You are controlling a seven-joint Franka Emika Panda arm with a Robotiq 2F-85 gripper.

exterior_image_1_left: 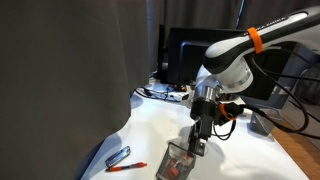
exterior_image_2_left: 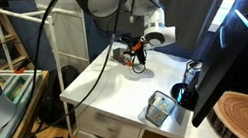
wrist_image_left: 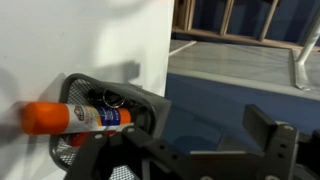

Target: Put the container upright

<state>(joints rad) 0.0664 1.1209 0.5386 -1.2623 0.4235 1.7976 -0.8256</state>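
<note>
The gripper's fingers point past the black mesh container toward the table's edge, so the robot should back off and take the container's upper rim (wrist_image_left: 150, 114) before standing it up.
The container (exterior_image_1_left: 178, 160) is a small grey mesh cup that stands upright on the white table (exterior_image_1_left: 150, 120). It also shows in an exterior view (exterior_image_2_left: 160, 108), near the table's front edge by the monitor base. It is out of the wrist view. My gripper (exterior_image_1_left: 199, 135) hangs over the table apart from the container and shows in an exterior view (exterior_image_2_left: 131, 52) at the far side. In the wrist view the gripper (wrist_image_left: 185, 140) is open and empty, with the table edge and floor between its fingers.
A black mesh holder (wrist_image_left: 105, 105) lies on its side by the table edge, with an orange-capped glue stick (wrist_image_left: 75, 118) in it. A pen lies on the table. A monitor (exterior_image_2_left: 229, 56) and a wood slab (exterior_image_2_left: 247, 120) stand nearby.
</note>
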